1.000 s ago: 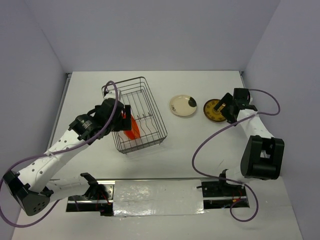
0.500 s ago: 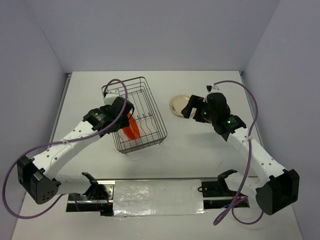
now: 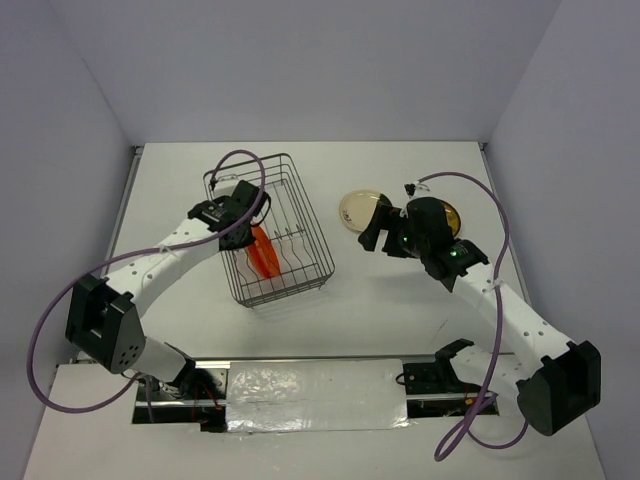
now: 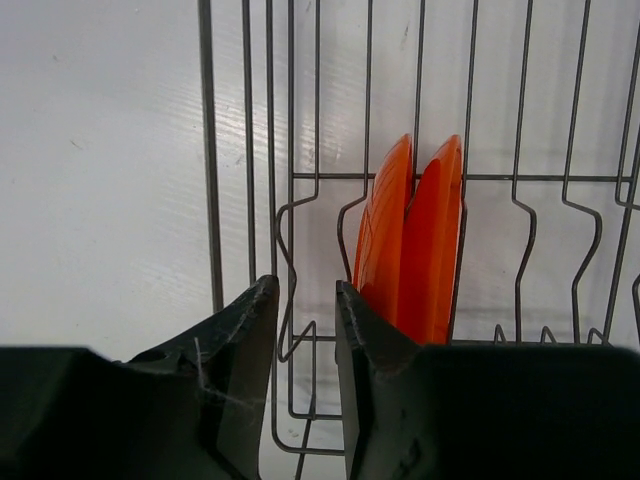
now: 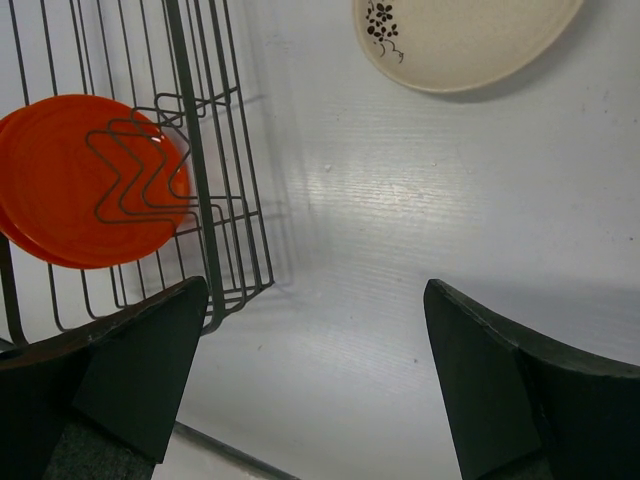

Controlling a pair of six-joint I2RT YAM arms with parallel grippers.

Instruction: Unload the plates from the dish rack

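My left gripper's narrow gap is over rack wire next to the orange-red plates. I need to open its fingers wider and take the closer plate (image 4: 378,235) by its rim.
Two orange-red plates (image 3: 262,255) stand on edge, close together, in the slots of the wire dish rack (image 3: 312,215). In the left wrist view these plates (image 4: 410,240) sit just right of my left gripper (image 4: 305,290), whose jaws are a narrow gap apart with only rack wire (image 4: 209,150) showing below them. Seen from above, the left gripper (image 3: 247,222) hangs over the rack's left side. My right gripper (image 3: 378,228) is wide open and empty above bare table, just off the front right edge of the cream plate (image 3: 360,210). An amber-yellow plate (image 3: 447,212) lies partly hidden behind the right arm.
The right wrist view shows the rack's corner (image 5: 192,150) with the orange plates (image 5: 80,180) at the left. The cream plate (image 5: 460,40) is at the top, with white table between them. Grey walls enclose the table on three sides.
The left gripper moved further over the rack beside the orange plates and its jaws narrowed. The right arm swung left from the amber-yellow plate to the front right edge of the cream plate.
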